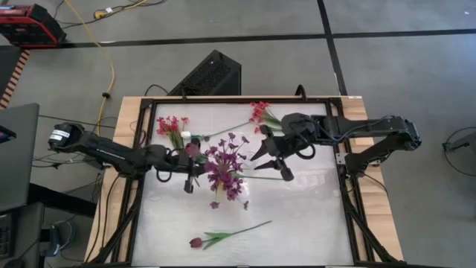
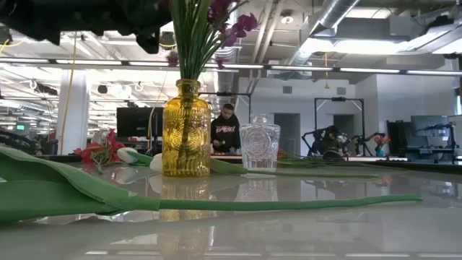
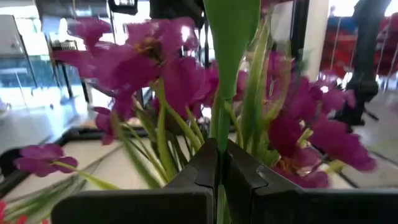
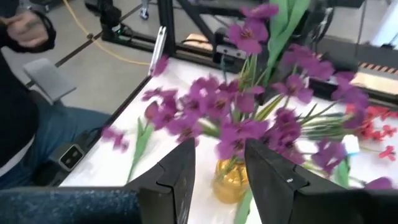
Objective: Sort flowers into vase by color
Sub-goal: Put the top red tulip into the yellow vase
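Observation:
My left gripper is to let go of the green flower stem, now held beside the bunch, in the yellow glass vase (image 1: 221, 184) among the purple flowers.
A yellow glass vase (image 2: 186, 130) near the table's middle holds a bunch of purple flowers (image 1: 223, 167). A clear glass vase (image 2: 258, 144) stands to its right. My left gripper (image 3: 219, 168) is level beside the bunch and shut on a green flower stem (image 3: 219, 118) with a broad leaf. A dark-red bud (image 1: 192, 149) shows by its fingers; whether it tops this stem I cannot tell. My right gripper (image 4: 221, 168) hangs open above the vase's right side, with purple blooms (image 4: 239, 134) seen past its fingers. Red flowers (image 1: 171, 126) lie at the far left, with a white bud (image 1: 186, 136) beside them. My left gripper pinches the green stem (image 3: 218, 140) between its two shut fingers. The fingers come level from the table's left and lie across the stem. The stem stands upright, and its leaf (image 3: 231, 37) rises above the fingers among the purple blooms. Its lower end is hidden.
More red flowers (image 1: 260, 113) lie at the back of the tabletop, just right of the middle. A dark-red tulip (image 1: 197, 242) with a long stem lies by the near edge. Two purple blooms (image 1: 214, 205) hang out low from the bunch in the vase. A person (image 2: 226, 126) shows in the room behind.

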Tool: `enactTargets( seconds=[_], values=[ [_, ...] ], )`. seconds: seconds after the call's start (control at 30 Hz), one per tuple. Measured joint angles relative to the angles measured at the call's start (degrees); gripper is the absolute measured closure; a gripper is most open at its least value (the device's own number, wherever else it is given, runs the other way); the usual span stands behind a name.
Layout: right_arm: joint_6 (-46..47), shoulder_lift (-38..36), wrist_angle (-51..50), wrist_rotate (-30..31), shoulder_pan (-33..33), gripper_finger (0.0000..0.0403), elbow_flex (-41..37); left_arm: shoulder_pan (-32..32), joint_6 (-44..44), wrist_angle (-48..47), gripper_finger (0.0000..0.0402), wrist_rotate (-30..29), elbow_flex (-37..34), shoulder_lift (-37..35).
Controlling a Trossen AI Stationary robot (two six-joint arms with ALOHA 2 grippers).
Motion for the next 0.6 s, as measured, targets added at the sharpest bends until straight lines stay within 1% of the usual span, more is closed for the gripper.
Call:
enactTargets(
  seconds=[0.13,0.2,0.37,0.6],
  values=[
    [-0.24,0.00,-1.96,0.01,0.97,0.0239,0.00,0.00,-0.03,-8.33,0.0401,0.47,3.73,0.00],
    [-0.47,0.00,-2.79,0.02,1.33,0.0239,0.00,0.00,-0.03,-10.20,0.0401,0.51,4.40,0.00],
    [-0.80,0.00,-4.05,0.00,1.72,0.0239,0.00,0.00,-1.42,-10.95,0.0401,0.50,4.30,1.74],
    [-0.83,-0.02,-5.76,0.02,1.81,0.0239,-0.04,-0.08,-2.39,-6.88,0.0401,0.68,4.22,8.84]
  ],
)
